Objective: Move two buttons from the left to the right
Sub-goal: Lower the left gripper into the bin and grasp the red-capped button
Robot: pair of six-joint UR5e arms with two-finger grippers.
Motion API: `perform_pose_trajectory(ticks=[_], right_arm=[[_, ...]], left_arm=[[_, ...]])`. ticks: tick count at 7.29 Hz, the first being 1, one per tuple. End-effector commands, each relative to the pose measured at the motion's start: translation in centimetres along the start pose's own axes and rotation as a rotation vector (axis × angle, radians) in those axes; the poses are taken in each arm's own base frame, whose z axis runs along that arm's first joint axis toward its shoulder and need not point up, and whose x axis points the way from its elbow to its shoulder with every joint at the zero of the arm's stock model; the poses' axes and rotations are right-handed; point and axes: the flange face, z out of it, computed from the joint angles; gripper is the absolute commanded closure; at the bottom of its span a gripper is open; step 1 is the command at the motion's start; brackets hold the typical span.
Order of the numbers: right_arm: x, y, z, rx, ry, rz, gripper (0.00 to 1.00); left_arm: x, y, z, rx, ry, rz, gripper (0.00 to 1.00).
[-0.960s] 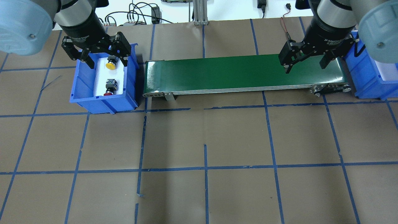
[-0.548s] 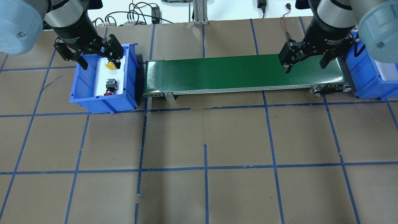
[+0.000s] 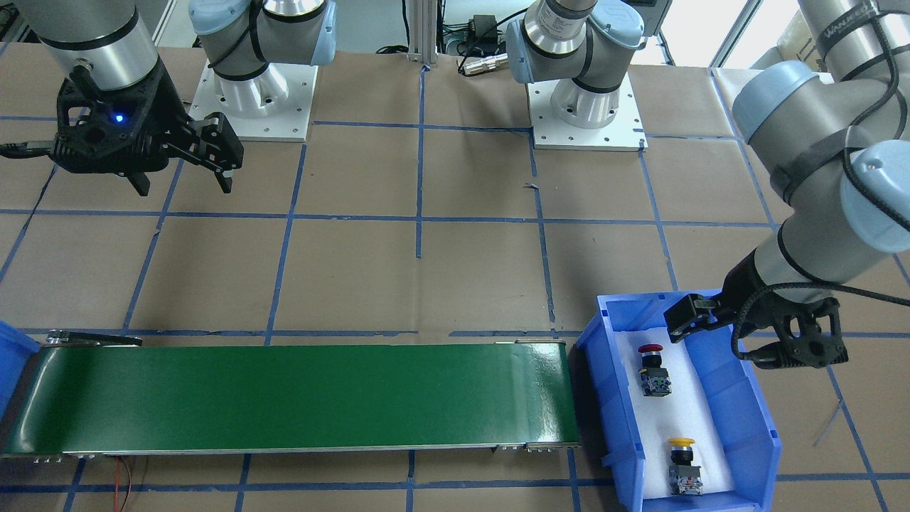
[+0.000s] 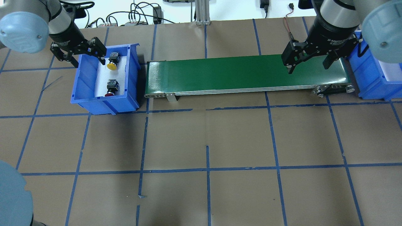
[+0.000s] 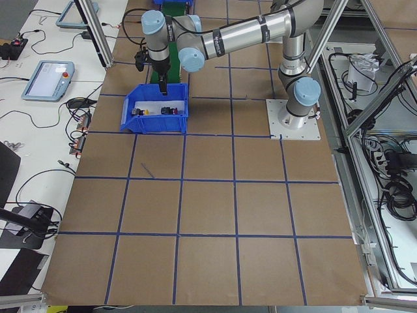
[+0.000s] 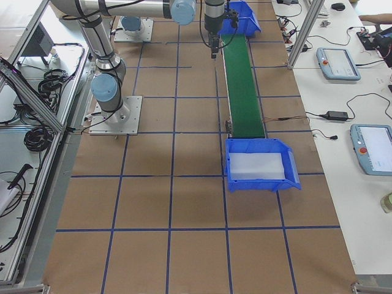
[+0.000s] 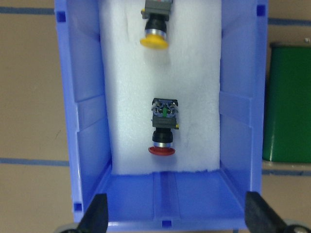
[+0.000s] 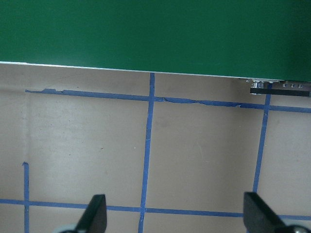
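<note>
My left gripper should close next on the square black base [image 3: 655, 376] [image 7: 164, 119] of the red button, on the side that is nearer to the button's red cap.
The yellow button [image 4: 111, 64] and the red button [image 4: 110, 88] lie on white foam in the left blue bin [image 4: 83, 84]. Both also show in the front view, red [image 3: 652, 370] and yellow [image 3: 683, 462], and in the left wrist view, red [image 7: 164, 130] and yellow [image 7: 155, 30]. My left gripper [image 4: 89, 62] is open and empty. It hovers above the bin's robot-side end, on the red button's side [image 3: 743, 347]. My right gripper [image 4: 308, 66] is open and empty above the bare table, on the robot side of the green conveyor belt [image 4: 238, 72].
The conveyor [image 3: 284, 398] runs between the left bin and a second blue bin [image 4: 370, 78] at the right, which holds white foam [image 6: 256, 167]. The brown table carries a blue tape grid. Cables lie along the far edge.
My left gripper has moved to the left and looks smaller, so the yellow button now shows in full. Both buttons and the right arm have not moved.
</note>
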Motion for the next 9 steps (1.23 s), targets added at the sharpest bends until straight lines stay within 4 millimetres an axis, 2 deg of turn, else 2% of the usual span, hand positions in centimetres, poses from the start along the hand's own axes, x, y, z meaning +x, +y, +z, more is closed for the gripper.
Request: perform_pose_trajectory(ticks=[1,3,4,7,9], right_arm=[[0.0,0.0,0.0,-0.001,0.000,0.001,0.00],[0.0,0.0,0.0,-0.001,0.000,-0.001,0.00],[0.0,0.0,0.0,0.000,0.000,-0.001,0.00],[0.0,0.0,0.0,-0.001,0.000,0.001,0.00],[0.0,0.0,0.0,-0.001,0.000,0.001,0.00]], left_arm=[[-0.3,-2.7,6.3,-0.018,-0.010,-0.033,0.00],[0.1,-3.4,9.3,-0.038,-0.006,-0.025,0.02],[0.3,-2.9,10.2,-0.058,-0.006,-0.022,0.04],[0.5,-2.5,11.5,-0.087,-0.003,-0.019,0.04],[0.5,-2.5,12.5,-0.102,-0.001,-0.015,0.10]])
